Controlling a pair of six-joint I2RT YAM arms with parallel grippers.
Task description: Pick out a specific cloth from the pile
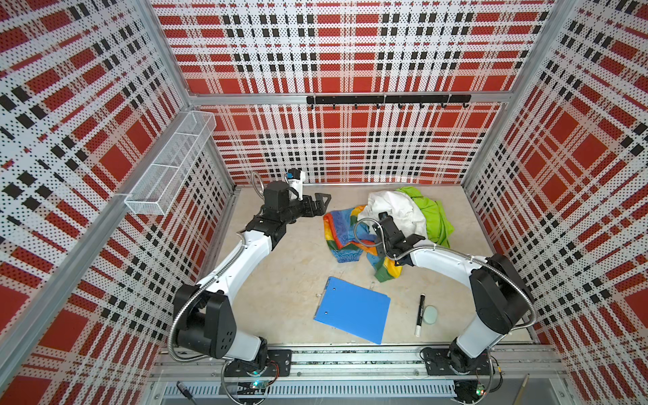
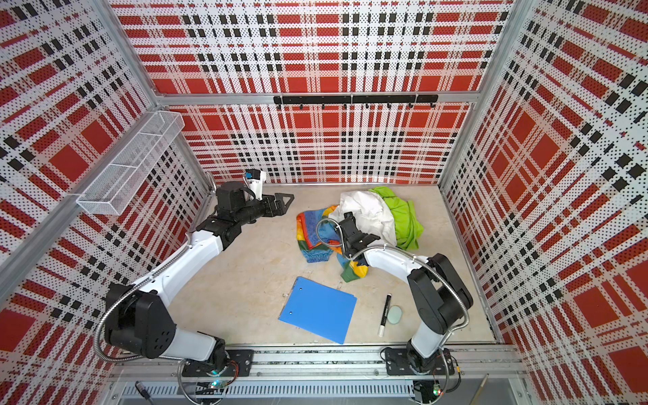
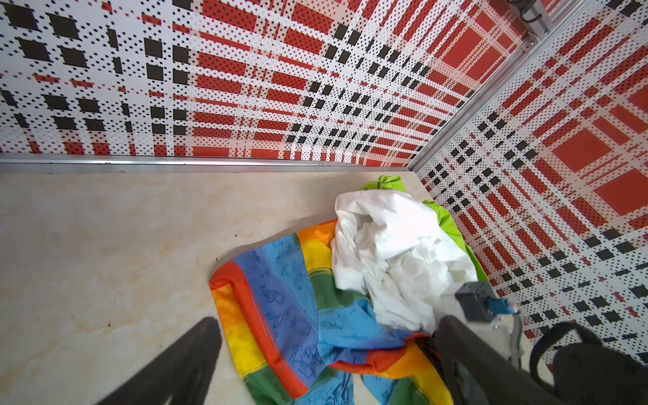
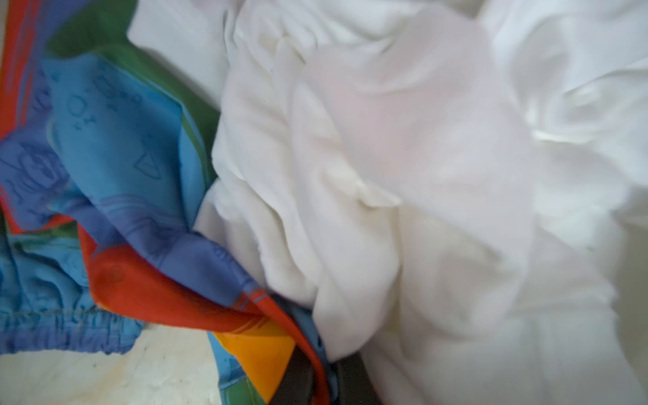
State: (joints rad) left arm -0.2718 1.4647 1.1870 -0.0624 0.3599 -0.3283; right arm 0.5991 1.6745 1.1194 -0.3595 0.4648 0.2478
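Next, my left gripper closes on the rainbow-striped cloth's light-blue stripe (image 1: pixel 357 230) (image 3: pixel 343 335), which lies between that cloth's green stripe and its red fold, next to the white cloth.
The pile lies at the back right of the table in both top views. In it the rainbow-striped cloth (image 1: pixel 342 235) (image 2: pixel 312 231) spreads out on the left, partly under a crumpled white cloth (image 1: pixel 396 207), and a lime-green cloth (image 1: pixel 433 214) lies behind that. My right gripper (image 4: pixel 324 377) is down at the seam between the striped and white cloths, shut on a red and blue fold of the striped cloth (image 4: pixel 147 280). In the top views its fingertips are hidden under its wrist. My left gripper (image 1: pixel 321 203) (image 3: pixel 326 354) hovers open, left of the pile and apart from it.
A blue clipboard (image 1: pixel 352 308) lies at the front middle. A black-and-white marker (image 1: pixel 420 315) and a pale round disc (image 1: pixel 430 314) lie to its right. A white wire basket (image 1: pixel 171 164) hangs on the left wall, and a black hook rail (image 1: pixel 385 100) runs along the back wall.
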